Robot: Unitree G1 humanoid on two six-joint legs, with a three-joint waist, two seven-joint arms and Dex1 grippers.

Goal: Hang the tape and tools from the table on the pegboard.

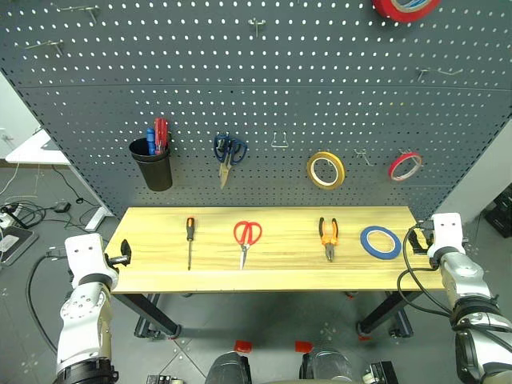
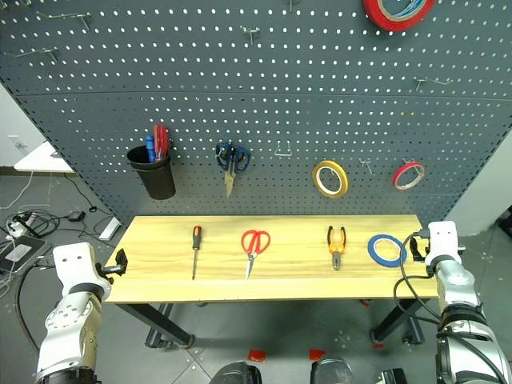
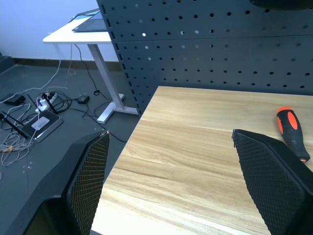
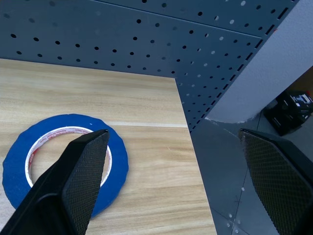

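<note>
Next, my right gripper goes to the blue tape's near side (image 1: 370, 253), toward the pliers, and closes there with one finger inside the ring.
On the light wooden table (image 1: 280, 262) lie a screwdriver (image 1: 190, 240), red-handled scissors (image 1: 246, 238), orange-and-black pliers (image 1: 329, 238) and a flat ring of blue tape (image 1: 364, 241), in a row from left to right. The dark pegboard (image 1: 280, 88) rises behind them. My left gripper (image 1: 124, 250) hovers open at the table's left end, with the screwdriver (image 3: 292, 132) some way off. At the right end my right gripper (image 1: 420, 238) stands open, just beside the blue tape (image 4: 119, 161). Neither holds anything.
On the pegboard hang a black cup of pens (image 1: 152, 168), blue-handled scissors (image 1: 229, 152), a yellow roll (image 1: 312, 170), a small red roll (image 1: 395, 170) and a large red roll (image 1: 404, 8). Bare hooks (image 1: 280, 142) stick out between them. A white desk (image 3: 73, 34) and floor cables (image 3: 39, 112) are at the left.
</note>
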